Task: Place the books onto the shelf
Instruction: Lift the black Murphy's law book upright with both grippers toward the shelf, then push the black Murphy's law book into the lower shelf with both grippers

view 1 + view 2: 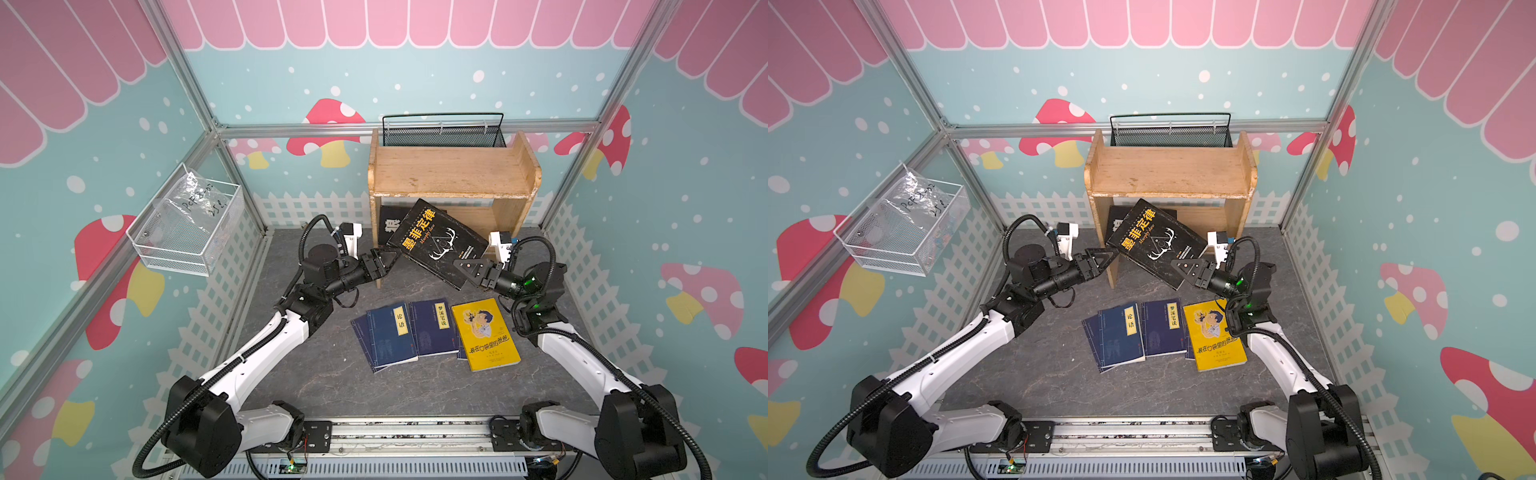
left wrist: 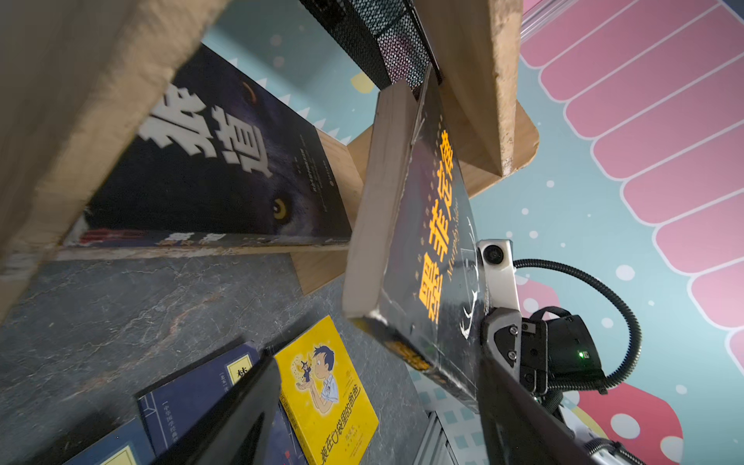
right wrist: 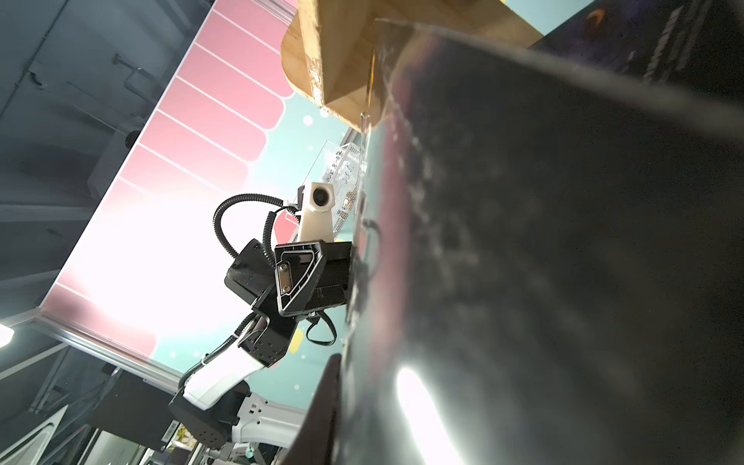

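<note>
The black antler book lies at a slant across the shelf's opening, so my left gripper needs to grab its pale page edge point(image 2: 372, 263) and help my right gripper turn the book square first.
The black antler book point(image 1: 436, 241) point(image 1: 1154, 239) hangs tilted in front of the wooden shelf point(image 1: 453, 174) point(image 1: 1171, 174), its top corner against the upper board. My right gripper point(image 1: 458, 266) point(image 1: 1177, 264) is shut on its lower right edge. My left gripper point(image 1: 394, 253) point(image 1: 1113, 251) point(image 2: 378, 370) stands open at the book's left corner. The wolf-eye book point(image 1: 388, 226) point(image 2: 217, 169) lies flat on the lower tier. Navy books point(image 1: 392, 336) point(image 1: 430, 328) and a yellow book point(image 1: 484, 334) point(image 2: 326, 394) lie flat on the table. In the right wrist view the held book point(image 3: 543, 241) fills the right half.
A black mesh basket point(image 1: 442, 131) sits behind the shelf's top. A white wire basket point(image 1: 187, 224) with a plastic bag hangs on the left wall. Further navy books peek out under the left navy book point(image 1: 359, 332) and the yellow one point(image 1: 461, 355).
</note>
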Tool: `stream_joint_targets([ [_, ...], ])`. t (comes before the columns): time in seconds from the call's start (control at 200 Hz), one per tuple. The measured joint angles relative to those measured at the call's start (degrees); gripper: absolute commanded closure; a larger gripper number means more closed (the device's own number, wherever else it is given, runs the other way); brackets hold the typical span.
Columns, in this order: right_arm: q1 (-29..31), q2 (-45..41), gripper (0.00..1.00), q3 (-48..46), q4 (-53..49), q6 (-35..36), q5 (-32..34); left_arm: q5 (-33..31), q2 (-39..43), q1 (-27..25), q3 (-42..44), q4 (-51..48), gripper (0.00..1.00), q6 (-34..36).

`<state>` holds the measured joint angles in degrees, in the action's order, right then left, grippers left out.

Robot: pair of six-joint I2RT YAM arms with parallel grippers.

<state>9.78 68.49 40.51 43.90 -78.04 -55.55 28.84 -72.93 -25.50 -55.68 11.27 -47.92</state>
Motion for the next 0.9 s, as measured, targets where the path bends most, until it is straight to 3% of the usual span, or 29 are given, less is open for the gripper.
stream_joint_targets([
  [0.135, 0.0, 0.0, 0.84, 0.0, -0.48, 0.02, -1.31, 3.26, -2.29, -0.02, -0.13, 3.21, 0.27, -1.68],
  [0.485, -0.04, 0.0, 0.83, 0.02, -1.64, 0.74, -1.99, 5.25, -5.68, 0.11, -0.94, 10.05, 0.73, -6.82],
  [0.63, -0.17, 0.15, 0.82, 0.07, -1.53, 1.36, -1.68, 5.51, -6.16, 0.28, -0.94, 12.26, 0.85, -10.03],
  [0.795, -0.37, 1.92, 0.7, 0.59, -1.75, 1.99, -0.28, 4.0, -6.16, -0.48, -0.94, 14.86, 1.0, -11.08],
  [0.901, -0.37, 3.85, 0.46, 1.66, -1.92, 1.55, 0.94, 1.31, -6.14, -1.14, -0.28, 16.02, 1.0, -11.63],
])
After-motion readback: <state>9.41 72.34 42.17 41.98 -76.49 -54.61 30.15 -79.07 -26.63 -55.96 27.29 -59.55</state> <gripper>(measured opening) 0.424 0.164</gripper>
